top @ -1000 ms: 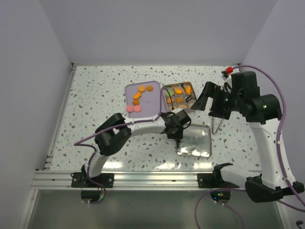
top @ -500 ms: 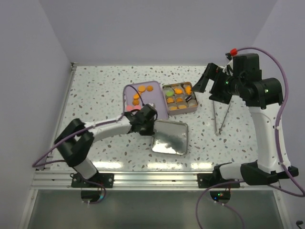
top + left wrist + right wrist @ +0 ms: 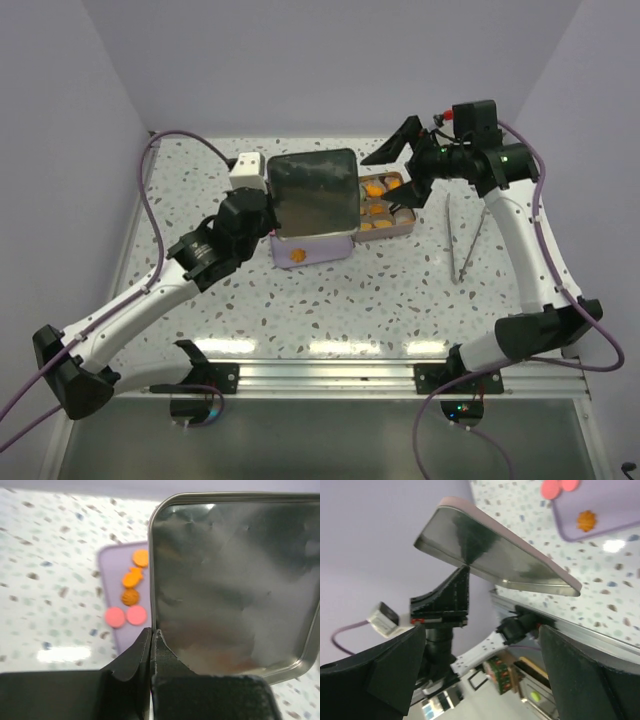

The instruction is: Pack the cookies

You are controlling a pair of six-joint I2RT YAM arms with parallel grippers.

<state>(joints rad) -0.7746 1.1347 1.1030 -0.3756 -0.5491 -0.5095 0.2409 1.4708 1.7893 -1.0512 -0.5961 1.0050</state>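
My left gripper holds one edge of the metal lid. My right gripper needs to close on the lid's free edge [image 3: 357,180] [image 3: 502,531], opposite that edge, to take the lid over.
My left gripper [image 3: 272,205] is shut on the edge of a square metal lid [image 3: 312,193] and holds it raised over the lilac tray [image 3: 318,250]. In the left wrist view the jaws [image 3: 151,630] pinch the lid [image 3: 235,580] at its rim. Beyond it, orange cookies [image 3: 131,578] and two pink cookies [image 3: 125,615] lie on the tray [image 3: 107,565]. The metal tin [image 3: 398,228], with orange cookies [image 3: 376,189] in it, is partly hidden by the lid. My right gripper [image 3: 380,184] hangs open above the tin, holding nothing.
Metal tongs [image 3: 465,240] lie on the speckled table to the right of the tin. One orange cookie [image 3: 294,256] shows on the tray's near edge. The right wrist view looks sideways at the lid [image 3: 485,550] and the tray [image 3: 620,510].
The left arm has lifted the lid from the front of the table and carried it back over the tray. The right gripper has swung left, above the tin.
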